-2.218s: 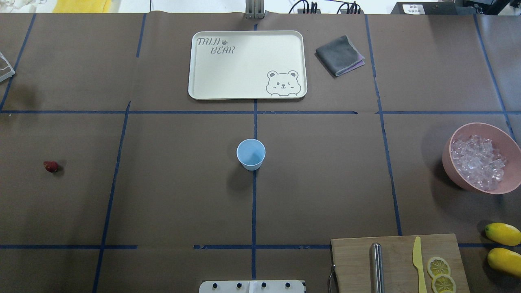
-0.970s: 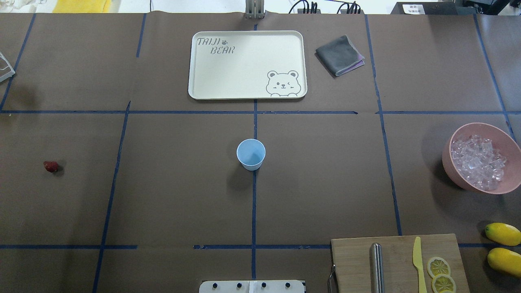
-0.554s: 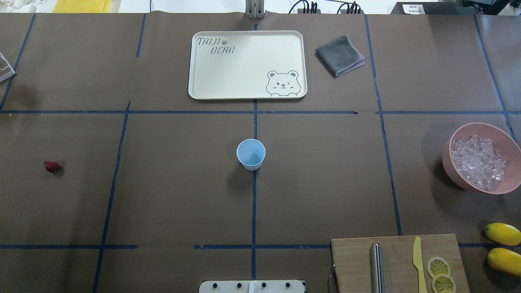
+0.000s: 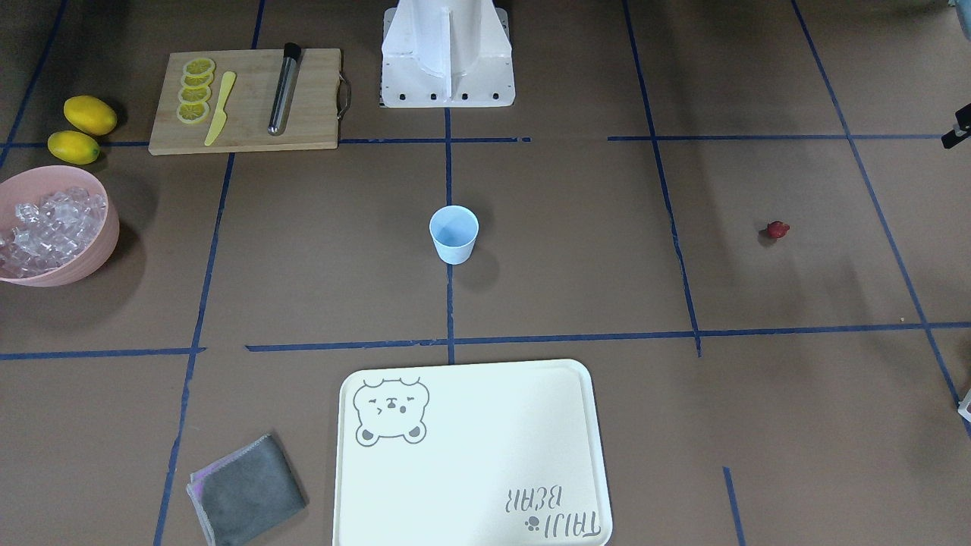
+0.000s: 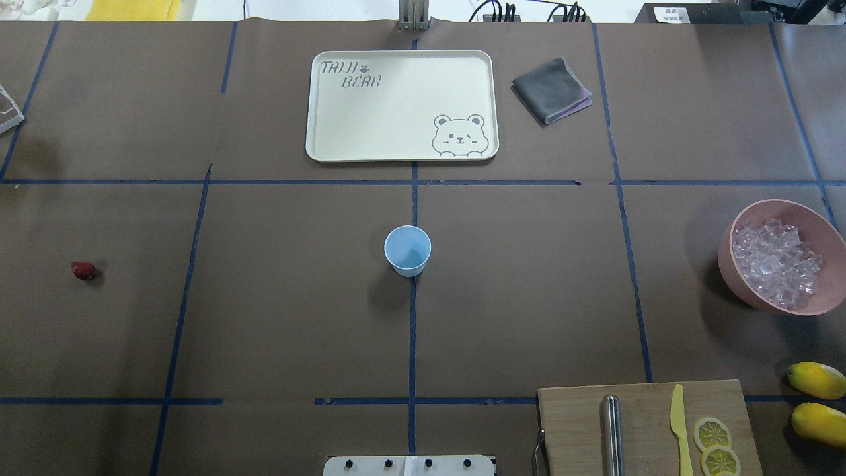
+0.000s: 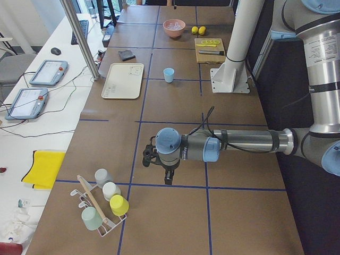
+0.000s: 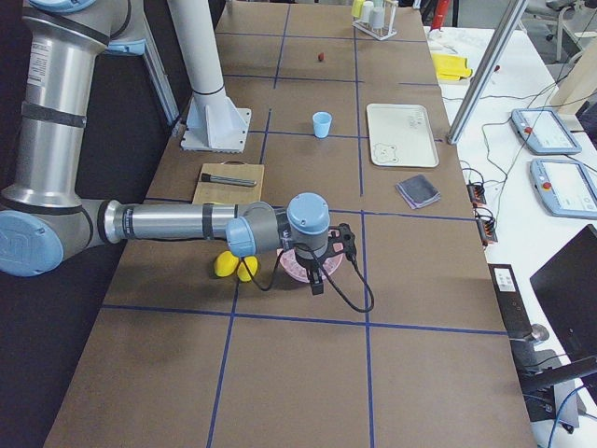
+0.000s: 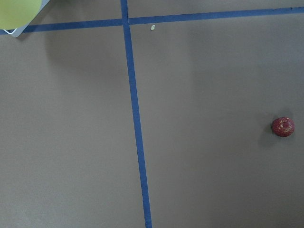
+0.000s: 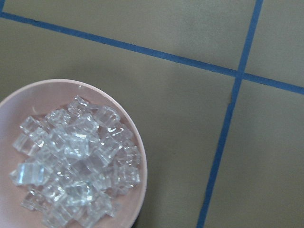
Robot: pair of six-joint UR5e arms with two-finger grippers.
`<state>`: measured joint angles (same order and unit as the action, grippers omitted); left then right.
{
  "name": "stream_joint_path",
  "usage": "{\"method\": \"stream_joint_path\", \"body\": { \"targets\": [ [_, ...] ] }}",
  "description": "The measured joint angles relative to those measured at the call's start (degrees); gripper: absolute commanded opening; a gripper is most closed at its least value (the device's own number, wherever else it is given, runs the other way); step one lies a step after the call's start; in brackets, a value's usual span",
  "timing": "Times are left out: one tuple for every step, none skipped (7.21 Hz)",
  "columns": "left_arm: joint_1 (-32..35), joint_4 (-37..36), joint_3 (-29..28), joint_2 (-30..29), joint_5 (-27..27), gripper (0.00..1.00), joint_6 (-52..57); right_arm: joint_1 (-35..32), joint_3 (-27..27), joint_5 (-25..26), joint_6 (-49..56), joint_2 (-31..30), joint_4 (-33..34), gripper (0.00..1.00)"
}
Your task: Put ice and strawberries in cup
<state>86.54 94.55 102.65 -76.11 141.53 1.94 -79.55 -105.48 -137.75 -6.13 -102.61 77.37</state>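
Note:
My right gripper is to close next on the ice cube [image 4: 27,212] [image 9: 80,192] that sits at the near side of the ice pile in the pink bowl.
The pale-blue cup [image 5: 408,250] stands upright at the table's middle, and also shows in the front view [image 4: 454,233]. The ice [image 5: 776,263] fills a pink bowl [image 5: 729,261] at the right; the right wrist view looks down on the ice [image 9: 76,161]. One dark-red strawberry [image 5: 82,270] lies far left, and shows in the left wrist view [image 8: 283,127]. My left gripper [image 6: 168,179] hangs above the table's left end. My right gripper [image 7: 315,285] hangs to the right of the bowl. I cannot tell whether either is open or shut.
A cream tray [image 5: 317,106] and a folded grey cloth [image 5: 550,89] lie at the back. A cutting board [image 5: 575,423] holds a metal rod, yellow knife and lemon slices. Two lemons [image 5: 816,380] lie right. A cup rack [image 6: 101,210] stands at the left end.

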Motion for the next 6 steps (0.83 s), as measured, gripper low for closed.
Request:
{"method": "stream_joint_path", "body": {
  "targets": [
    [-0.03, 0.01, 0.0, 0.0, 0.04, 1.0, -0.05, 3.25, -0.94, 0.3, -4.85, -0.22, -1.19, 0.98],
    [-0.05, 0.02, 0.03, 0.0, 0.05, 1.0, -0.08, 5.44, -1.44, 0.69, -7.36, -0.54, -2.14, 0.98],
    [-0.05, 0.02, 0.09, 0.0, 0.06, 1.0, -0.05, 7.05, -1.77, 1.04, -10.04, -0.75, -2.75, 0.96],
    [-0.06, 0.02, 0.13, 0.0, 0.06, 1.0, -0.03, 8.86, -1.95, 1.45, -13.83, -0.97, -4.04, 0.94],
    [-0.06, 0.02, 0.16, 0.0, 0.06, 1.0, -0.02, 10.92, -1.95, 2.54, -16.79, -1.24, -5.62, 0.94],
    [-0.06, 0.02, 0.17, 0.0, 0.06, 1.0, -0.01, 12.97, -1.89, 4.21, -18.4, -1.38, -6.52, 0.93]
  ]
}}
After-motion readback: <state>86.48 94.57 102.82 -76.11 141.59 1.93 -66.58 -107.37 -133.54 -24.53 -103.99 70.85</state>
